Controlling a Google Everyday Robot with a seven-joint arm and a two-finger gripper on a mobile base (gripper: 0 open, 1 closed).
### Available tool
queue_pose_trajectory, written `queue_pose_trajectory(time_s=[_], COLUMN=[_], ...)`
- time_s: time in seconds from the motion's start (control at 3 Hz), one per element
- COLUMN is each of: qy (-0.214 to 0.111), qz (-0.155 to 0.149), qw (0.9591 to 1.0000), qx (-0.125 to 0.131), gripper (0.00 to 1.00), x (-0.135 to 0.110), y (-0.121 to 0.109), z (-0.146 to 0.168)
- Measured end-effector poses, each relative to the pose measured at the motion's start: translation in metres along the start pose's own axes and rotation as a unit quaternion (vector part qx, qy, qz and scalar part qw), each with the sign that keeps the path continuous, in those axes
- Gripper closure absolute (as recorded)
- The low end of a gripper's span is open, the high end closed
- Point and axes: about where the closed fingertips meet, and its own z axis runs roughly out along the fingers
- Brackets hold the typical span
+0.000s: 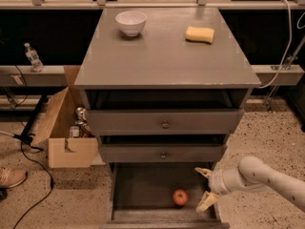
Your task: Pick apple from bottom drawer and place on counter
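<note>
The robot's gripper should close on the side of the red apple (185, 197) nearest the white arm, inside the open bottom drawer.
The apple (180, 197), small, round and red, lies on the floor of the open bottom drawer (143, 194), right of its middle. My gripper (205, 189) is open at the drawer's right side, its pale fingers (208, 202) pointing left toward the apple, a short gap away and holding nothing. The white arm reaches in from the lower right. The counter (167, 51) is the broad grey-brown top of the cabinet, above the two closed knobbed drawers.
A white bowl (130, 22) and a yellow sponge (199, 34) sit on the counter's far part. An open cardboard box (66, 128) with items stands left of the cabinet. A plastic bottle (33, 57), cables and a shoe (9, 178) are at the left.
</note>
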Motion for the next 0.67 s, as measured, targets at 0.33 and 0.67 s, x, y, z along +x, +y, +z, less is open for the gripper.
queue_pose_trajectory(time_s=[0.33,0.67], qy=[-0.009,-0.007], qz=[-0.012,-0.014], qw=[0.9999,0.9999], qx=[-0.002,-0.001], gripper=[0.0,0.0], x=[0.014,0.029], y=[-0.009,-0.018], z=[0.047,0.083])
